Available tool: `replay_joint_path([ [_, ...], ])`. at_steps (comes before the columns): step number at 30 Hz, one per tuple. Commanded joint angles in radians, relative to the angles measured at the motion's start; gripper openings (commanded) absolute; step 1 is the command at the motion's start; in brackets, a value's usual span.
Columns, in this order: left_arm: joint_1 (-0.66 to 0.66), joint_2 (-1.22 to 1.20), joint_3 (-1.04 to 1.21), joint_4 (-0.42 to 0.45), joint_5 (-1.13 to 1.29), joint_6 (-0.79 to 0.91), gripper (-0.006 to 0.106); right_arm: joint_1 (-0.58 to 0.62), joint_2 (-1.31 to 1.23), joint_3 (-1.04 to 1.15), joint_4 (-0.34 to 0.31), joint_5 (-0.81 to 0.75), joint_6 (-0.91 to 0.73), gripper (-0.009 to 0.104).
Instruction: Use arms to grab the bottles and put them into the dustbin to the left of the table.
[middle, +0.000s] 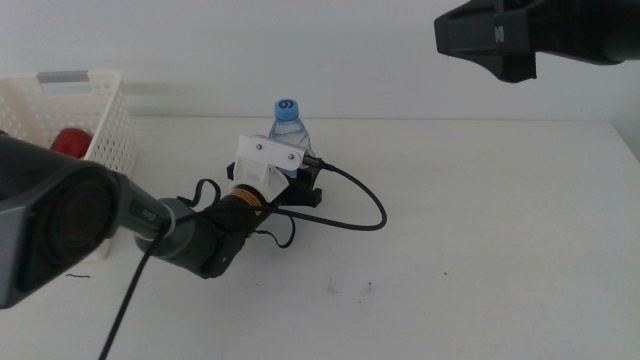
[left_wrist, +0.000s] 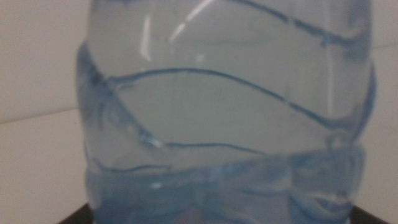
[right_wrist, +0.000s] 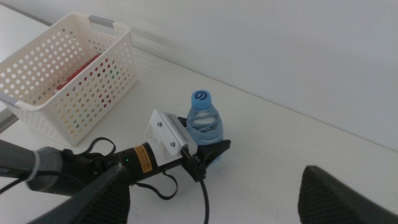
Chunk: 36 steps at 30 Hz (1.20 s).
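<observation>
My left gripper is going to put the clear water bottle down beside the red can in the white dustbin (middle: 50, 156).
A clear water bottle (middle: 287, 127) with a blue cap stands upright on the white table (middle: 480, 230), a little left of centre. My left arm reaches in from the left, and its left gripper (middle: 300, 186) holds the bottle's lower body between its dark jaws. In the left wrist view the bottle (left_wrist: 224, 118) fills the picture. The right wrist view shows the same bottle (right_wrist: 204, 121) with the left gripper (right_wrist: 208, 155) at its base. A red can (middle: 68, 141) lies inside the basket (middle: 105, 125). My right gripper (middle: 500, 45) hangs open high over the far right.
The white perforated basket (right_wrist: 93, 81) stands at the table's far left, close to the left arm. A black cable (middle: 360, 205) loops in the air to the right of the left gripper. The far table edge meets a white wall.
</observation>
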<state>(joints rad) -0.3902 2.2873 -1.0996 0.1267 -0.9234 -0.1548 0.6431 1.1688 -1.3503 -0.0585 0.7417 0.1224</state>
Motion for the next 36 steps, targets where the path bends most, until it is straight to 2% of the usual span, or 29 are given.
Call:
replay_joint_path([
  [1,0.002,-0.058,0.023,0.017,0.019,-0.006,0.046,-0.006,-0.007,-0.007,-0.012,-0.008,0.001,0.09],
  [5,0.002,-0.227,0.112,0.072,0.174,-0.138,-0.001,-0.006,-0.007,-0.007,-0.012,-0.008,0.001,0.09],
  [10,-0.004,-0.452,0.14,0.206,0.528,-0.258,-0.002,-0.006,-0.007,-0.007,-0.012,-0.008,0.001,0.09],
  [16,-0.018,-0.668,0.137,0.199,0.725,-0.283,-0.002,-0.006,-0.007,-0.007,-0.012,-0.008,0.001,0.09],
  [19,0.0,-0.763,0.078,0.048,0.959,-0.248,-0.002,-0.006,-0.007,-0.007,-0.012,-0.008,0.001,0.09],
  [21,0.04,-0.81,-0.008,-0.073,1.18,-0.035,-0.002,-0.006,-0.007,-0.007,-0.012,-0.008,0.001,0.09],
  [24,0.133,-0.817,-0.161,-0.305,1.469,0.289,-0.002,-0.006,-0.007,-0.007,-0.012,-0.008,0.001,0.09],
  [25,0.163,-0.814,-0.2,-0.335,1.527,0.36,-0.002,-0.006,-0.007,-0.007,-0.012,-0.008,0.001,0.09],
  [27,0.235,-0.804,-0.289,-0.354,1.643,0.41,-0.002,-0.006,-0.007,-0.007,-0.012,-0.008,0.001,0.09],
  [34,0.482,-0.718,-0.512,-0.338,1.84,0.42,-0.002,-0.006,-0.007,-0.007,-0.012,-0.008,0.001,0.09],
  [36,0.54,-0.671,-0.566,-0.364,1.899,0.476,-0.002,-0.006,-0.007,-0.007,-0.012,-0.008,0.001,0.09],
])
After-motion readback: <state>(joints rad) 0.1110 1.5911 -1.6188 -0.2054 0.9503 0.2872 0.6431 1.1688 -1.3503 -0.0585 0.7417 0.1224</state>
